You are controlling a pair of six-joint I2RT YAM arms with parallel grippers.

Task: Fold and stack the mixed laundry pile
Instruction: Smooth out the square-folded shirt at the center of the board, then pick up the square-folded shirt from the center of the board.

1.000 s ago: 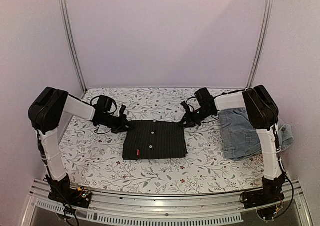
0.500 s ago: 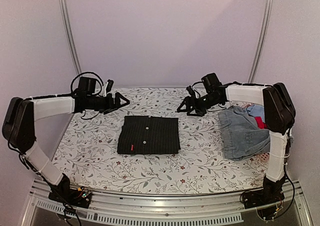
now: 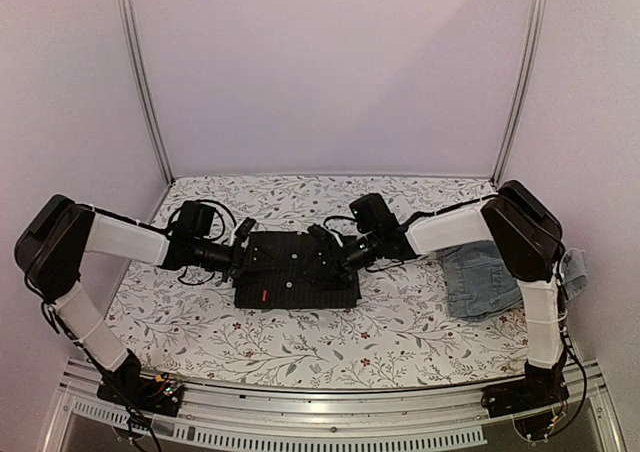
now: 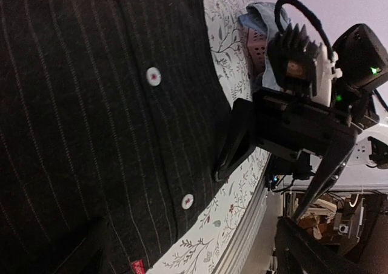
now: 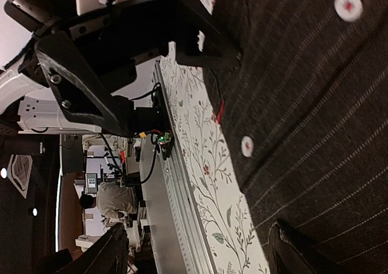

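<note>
The folded black shirt's short edge [image 3: 357, 275], the one facing the faded denim, should be gripped next by my right gripper.
A black pinstriped button shirt [image 3: 297, 280] lies folded into a rectangle mid-table, its white buttons and red tag facing up. My left gripper [image 3: 246, 252] hovers low over its left edge. My right gripper [image 3: 328, 248] hovers over its right part. They point at each other. Both stand open with nothing between the fingers. In the left wrist view the shirt [image 4: 91, 116] fills the frame under my left gripper [image 4: 200, 256], with the right gripper's finger [image 4: 238, 145] resting on the cloth. In the right wrist view my right gripper [image 5: 200, 256] spans the shirt's [image 5: 315, 104] near edge. Faded denim [image 3: 482, 277] lies at the right.
A pink slatted basket [image 4: 257, 43] with a pale blue garment [image 4: 260, 14] on it stands past the shirt at the right. The floral tablecloth [image 3: 190, 317] runs to a metal rail [image 3: 330, 407] at the near edge. Upright frame posts [image 3: 140, 82] stand at the back corners.
Both grippers, shut a second ago, have opened. The arms lifted away outward, then came back down over the folded shirt from either side. The shirt has shifted slightly left.
</note>
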